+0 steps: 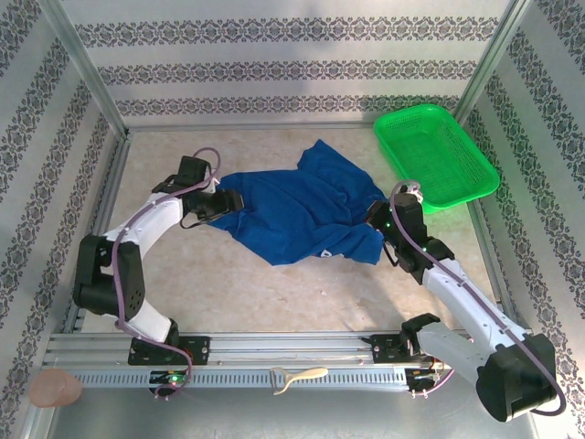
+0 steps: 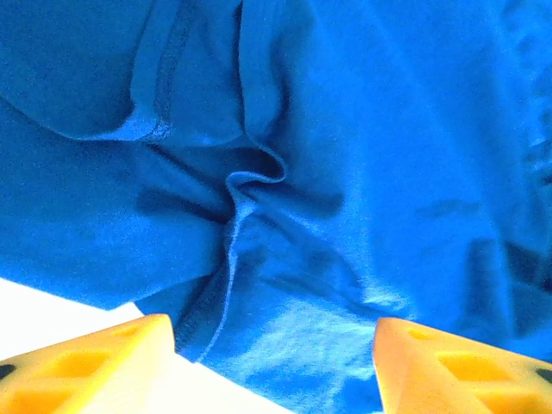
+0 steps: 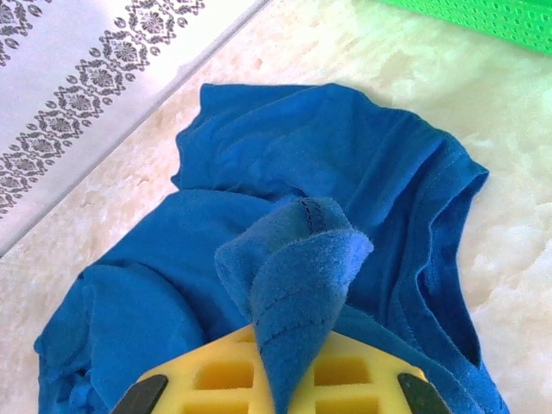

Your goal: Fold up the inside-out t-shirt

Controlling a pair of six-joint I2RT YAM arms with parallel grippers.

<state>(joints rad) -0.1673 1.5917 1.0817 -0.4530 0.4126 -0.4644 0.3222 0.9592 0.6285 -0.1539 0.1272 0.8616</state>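
Note:
The robot's right gripper should lay the hemmed flap down on the t-shirt's edge (image 1: 377,243) in front of the green basket.
The royal-blue t-shirt (image 1: 302,212) lies crumpled in the middle of the table, stretched between the two arms. My left gripper (image 1: 230,201) is at its left edge. In the left wrist view its yellow fingers (image 2: 103,358) stand apart, open, with a stitched hem and folds of the t-shirt (image 2: 328,198) just beyond them. My right gripper (image 1: 377,219) is at the shirt's right edge. In the right wrist view its yellow fingers (image 3: 220,375) are shut on a hemmed flap of the t-shirt (image 3: 297,276), which sticks up between them.
A green mesh basket (image 1: 437,154) stands at the back right, close behind the right arm. Patterned walls enclose the table on three sides. A pale tool (image 1: 297,376) lies on the front rail, and a pinkish object (image 1: 55,388) sits at the near left corner.

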